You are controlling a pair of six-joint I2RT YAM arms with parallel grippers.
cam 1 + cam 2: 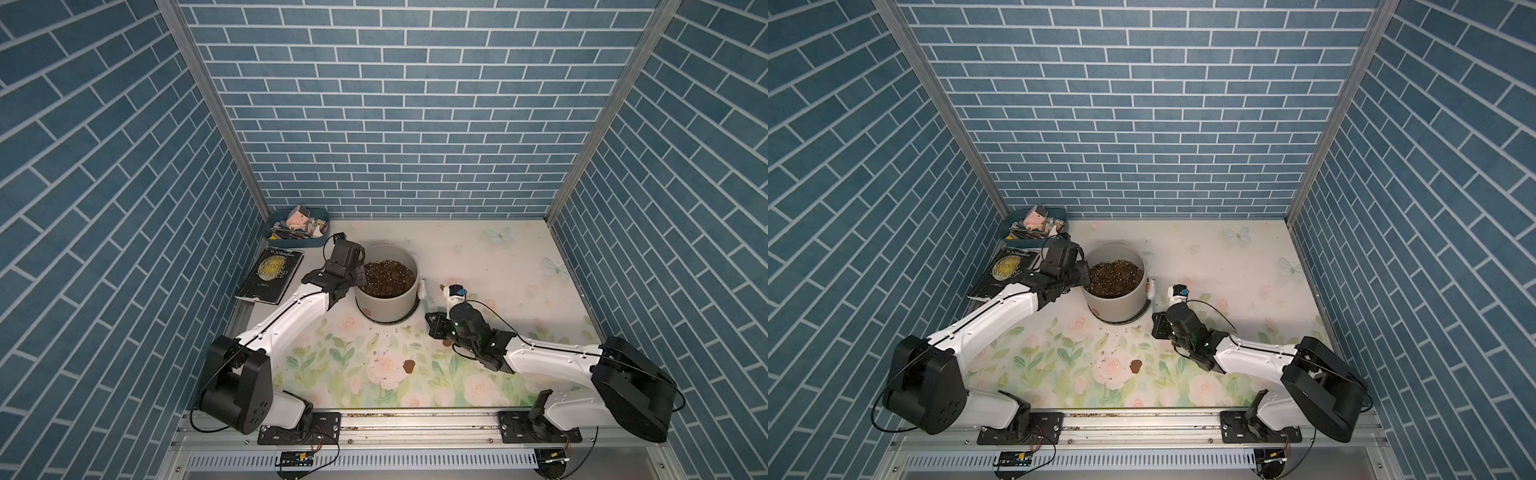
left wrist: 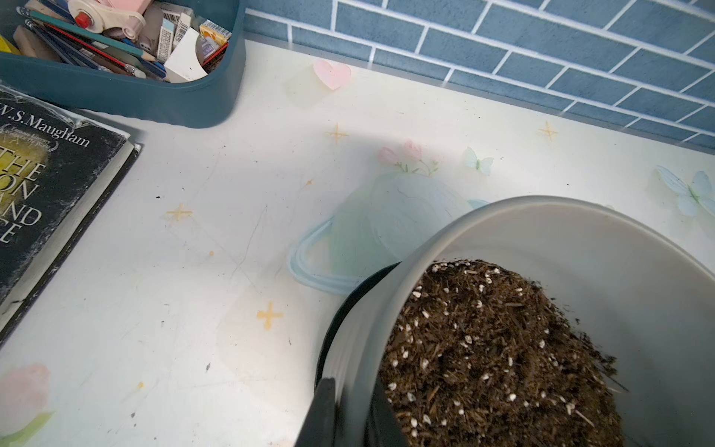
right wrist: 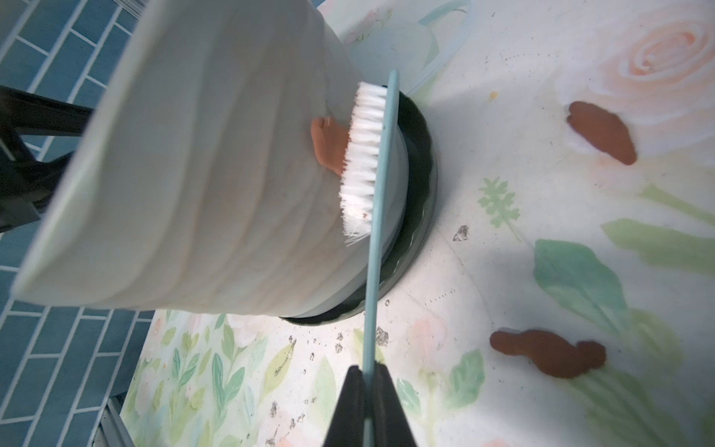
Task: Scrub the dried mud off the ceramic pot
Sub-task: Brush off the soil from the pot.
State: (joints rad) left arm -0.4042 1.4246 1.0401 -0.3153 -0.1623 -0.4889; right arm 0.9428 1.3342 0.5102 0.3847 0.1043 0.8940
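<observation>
Dried mud on the pot's front side sits away from the brush, so next my left gripper regrips the pot's rim (image 2: 392,312) and turns that mud toward the brush.
The pale grey ceramic pot (image 1: 388,305) (image 1: 1117,307) stands on a black saucer (image 3: 419,170), filled with speckled soil (image 2: 495,360). My left gripper (image 2: 352,416) (image 1: 360,280) is shut on the pot's left rim (image 2: 387,294), one finger outside and one inside. My right gripper (image 3: 369,387) (image 1: 430,316) is shut on the handle of a teal brush (image 3: 381,201) (image 1: 1151,289). Its white bristles (image 3: 361,154) press on the pot's outer wall (image 3: 216,162), against a blob of reddish-brown dried mud (image 3: 327,145).
Four loose mud flakes (image 3: 601,131) (image 3: 549,354) lie on the floral mat, one seen clearly in both top views (image 1: 409,365) (image 1: 1136,365). A blue tray of clutter (image 1: 297,226) (image 2: 154,104) and a dark book (image 1: 272,274) (image 2: 46,193) sit at the back left.
</observation>
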